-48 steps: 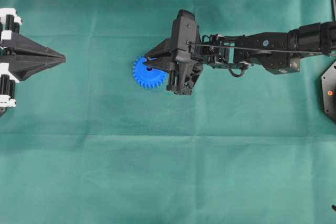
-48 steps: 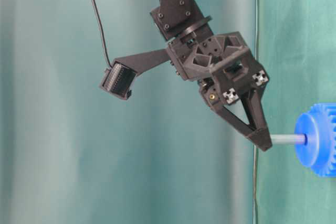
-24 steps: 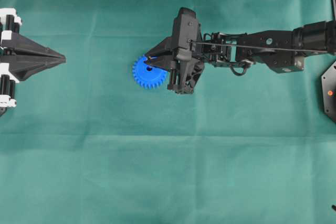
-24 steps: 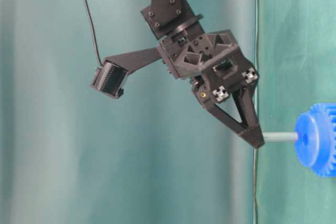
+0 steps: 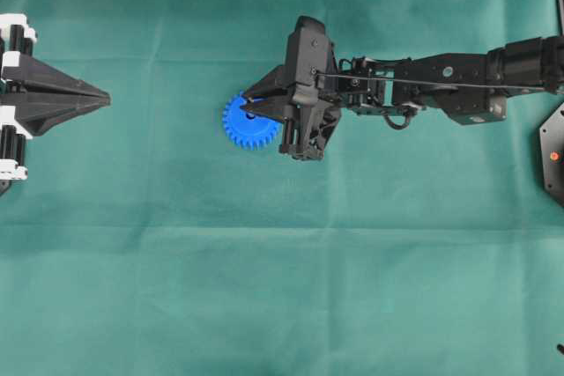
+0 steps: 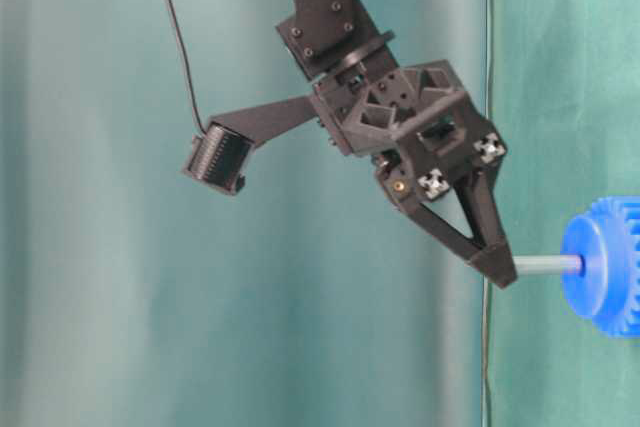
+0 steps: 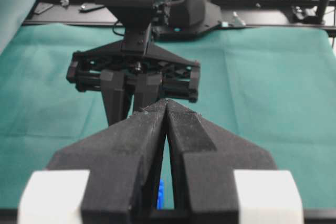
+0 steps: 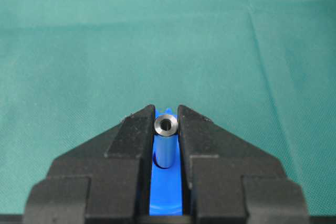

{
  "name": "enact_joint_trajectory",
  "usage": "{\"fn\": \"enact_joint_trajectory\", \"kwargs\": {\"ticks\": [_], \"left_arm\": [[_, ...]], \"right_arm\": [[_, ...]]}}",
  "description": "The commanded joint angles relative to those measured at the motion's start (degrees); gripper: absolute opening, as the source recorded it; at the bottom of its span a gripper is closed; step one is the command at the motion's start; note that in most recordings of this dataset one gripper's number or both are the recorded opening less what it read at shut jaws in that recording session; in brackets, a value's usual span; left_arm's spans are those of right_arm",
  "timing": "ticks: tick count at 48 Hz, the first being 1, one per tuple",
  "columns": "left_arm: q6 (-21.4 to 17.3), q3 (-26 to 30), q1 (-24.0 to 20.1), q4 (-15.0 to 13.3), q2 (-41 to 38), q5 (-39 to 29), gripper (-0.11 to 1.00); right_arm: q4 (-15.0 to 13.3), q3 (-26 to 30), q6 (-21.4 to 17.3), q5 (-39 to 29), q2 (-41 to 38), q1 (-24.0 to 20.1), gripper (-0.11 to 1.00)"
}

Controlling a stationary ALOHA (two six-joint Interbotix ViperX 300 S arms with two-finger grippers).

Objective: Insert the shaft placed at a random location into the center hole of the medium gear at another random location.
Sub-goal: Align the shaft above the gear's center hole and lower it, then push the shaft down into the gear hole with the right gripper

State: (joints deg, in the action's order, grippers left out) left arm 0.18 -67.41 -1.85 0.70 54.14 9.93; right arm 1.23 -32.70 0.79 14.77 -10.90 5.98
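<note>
Next, my right gripper should push the shaft down into the medium gear's center hole (image 5: 250,115) (image 8: 164,162), within its ring of blue teeth; it's too early to let go.
The medium gear (image 5: 241,129) lies flat on the green cloth, left of centre. My right gripper (image 5: 251,105) is over it, shut on the shaft (image 6: 547,265). The shaft stands upright with its lower end in the gear's raised hub (image 6: 603,265), and the center hole is partly visible. In the right wrist view the shaft's hollow top (image 8: 166,125) sits between the fingertips (image 8: 137,129), with the blue gear (image 8: 167,195) beneath. My left gripper (image 5: 104,96) is shut and empty at the left edge, far from the gear; it also shows in its own wrist view (image 7: 167,103).
The right arm (image 5: 432,85) stretches in from the right edge above the cloth. A black base plate (image 5: 553,154) sits at the right edge. The green cloth (image 5: 282,288) covers the whole table.
Half a second ago the right gripper had drawn the shaft slightly up from the gear hub; now it is back down, as one second ago. The left arm has not moved.
</note>
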Motion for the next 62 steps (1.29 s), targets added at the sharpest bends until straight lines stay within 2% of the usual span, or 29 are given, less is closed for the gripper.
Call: {"fn": "enact_joint_trajectory", "kwargs": {"ticks": [1, 62], "left_arm": [[0.0, 1.49, -0.09, 0.09, -0.26, 0.26, 0.0], [-0.18, 1.41, -0.09, 0.09, -0.26, 0.26, 0.0]], "right_arm": [[0.18, 1.58, 0.09, 0.88, 0.53, -0.18, 0.14], [0.18, 1.14, 0.0, 2.37, -3.96, -0.18, 0.14]]}}
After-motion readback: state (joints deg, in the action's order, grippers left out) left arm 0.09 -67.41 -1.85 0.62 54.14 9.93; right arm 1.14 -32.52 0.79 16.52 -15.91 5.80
